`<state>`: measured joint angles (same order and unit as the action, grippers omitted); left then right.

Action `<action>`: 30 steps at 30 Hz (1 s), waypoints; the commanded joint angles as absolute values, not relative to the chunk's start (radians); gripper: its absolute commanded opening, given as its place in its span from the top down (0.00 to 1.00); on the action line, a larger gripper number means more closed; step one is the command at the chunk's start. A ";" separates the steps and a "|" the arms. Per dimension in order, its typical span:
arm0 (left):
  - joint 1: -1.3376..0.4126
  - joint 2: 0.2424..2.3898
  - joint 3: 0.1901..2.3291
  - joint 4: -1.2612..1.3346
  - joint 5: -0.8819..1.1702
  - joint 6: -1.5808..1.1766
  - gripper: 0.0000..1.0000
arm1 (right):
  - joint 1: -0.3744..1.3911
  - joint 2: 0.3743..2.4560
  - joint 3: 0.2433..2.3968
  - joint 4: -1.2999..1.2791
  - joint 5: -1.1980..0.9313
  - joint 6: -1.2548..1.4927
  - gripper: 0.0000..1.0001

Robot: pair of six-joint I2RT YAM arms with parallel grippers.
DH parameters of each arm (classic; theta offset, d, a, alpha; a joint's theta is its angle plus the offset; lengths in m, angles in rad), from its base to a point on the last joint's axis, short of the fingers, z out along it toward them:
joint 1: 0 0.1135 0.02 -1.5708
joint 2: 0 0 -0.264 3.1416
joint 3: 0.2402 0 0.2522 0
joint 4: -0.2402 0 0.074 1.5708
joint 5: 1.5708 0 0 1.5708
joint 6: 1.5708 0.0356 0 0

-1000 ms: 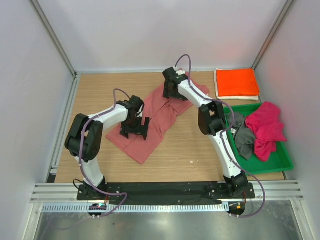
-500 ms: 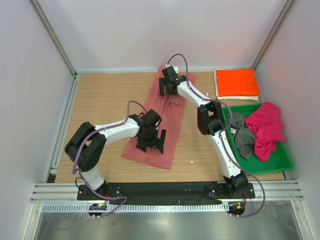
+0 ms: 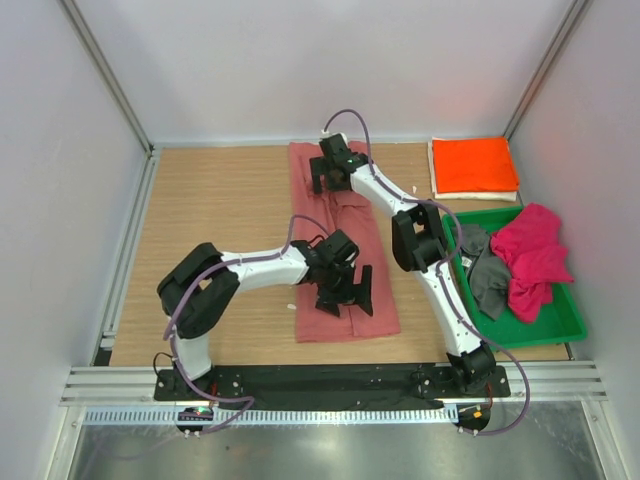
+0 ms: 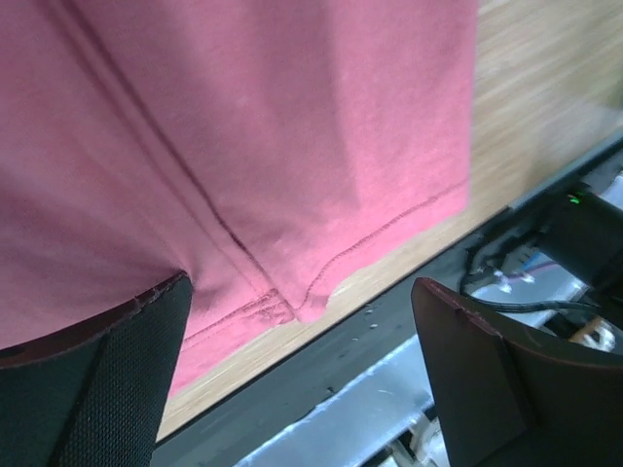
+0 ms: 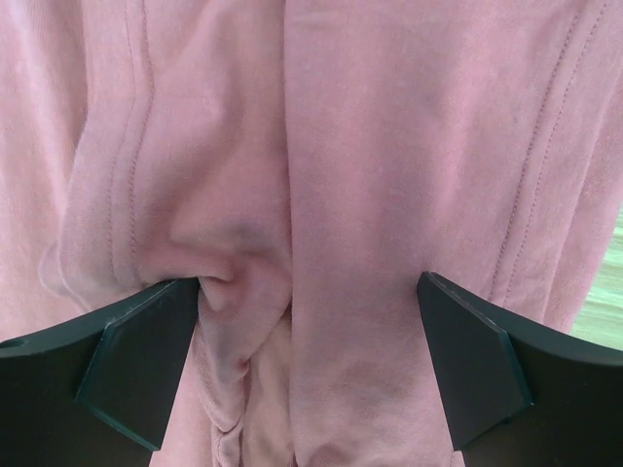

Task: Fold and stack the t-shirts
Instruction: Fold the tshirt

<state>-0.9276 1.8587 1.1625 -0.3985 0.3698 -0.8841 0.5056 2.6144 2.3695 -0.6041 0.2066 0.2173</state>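
My left gripper is to close next on the hem corner (image 3: 300,338) at the near end of the salmon-red t-shirt, on the side away from the green tray.
A dusty salmon-red t-shirt (image 3: 345,225) lies on the wooden table as a long narrow strip running from far to near. My left gripper (image 3: 348,297) is open over its near end. The hem (image 4: 243,126) lies under and between the spread fingers, and nothing is pinched. My right gripper (image 3: 330,177) is open over the far end, where a raised crease of the cloth (image 5: 389,146) sits between its fingers. A folded bright orange t-shirt (image 3: 475,163) rests on a folded white one (image 3: 480,196) at the back right.
A green tray (image 3: 560,322) at the right holds a crumpled magenta shirt (image 3: 530,255) and a dark grey one (image 3: 487,278). The table's near edge and the black base plate (image 4: 409,321) lie just beyond the shirt's hem. White walls enclose the table (image 3: 220,220).
The salmon-red shirt has swung from a diagonal heap into a straight strip. My left gripper moved right and nearer along it. The right gripper shifted a little left and farther back.
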 commanded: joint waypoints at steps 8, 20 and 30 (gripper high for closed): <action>-0.792 1.415 1.141 -0.715 0.143 -0.761 0.01 | 0.511 2.209 2.254 -0.799 0.359 0.152 0.00; -0.365 1.120 0.888 -0.693 0.417 -0.788 0.14 | 0.424 1.652 1.600 -0.933 0.099 0.374 0.41; -0.334 1.138 0.563 -0.451 0.587 -0.939 0.43 | 0.347 1.280 0.869 -0.784 -0.307 0.624 0.75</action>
<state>-0.3397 1.1381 0.5869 -0.5793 0.4938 -0.8845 0.3546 1.4200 0.9283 -0.8364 -0.1654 0.5198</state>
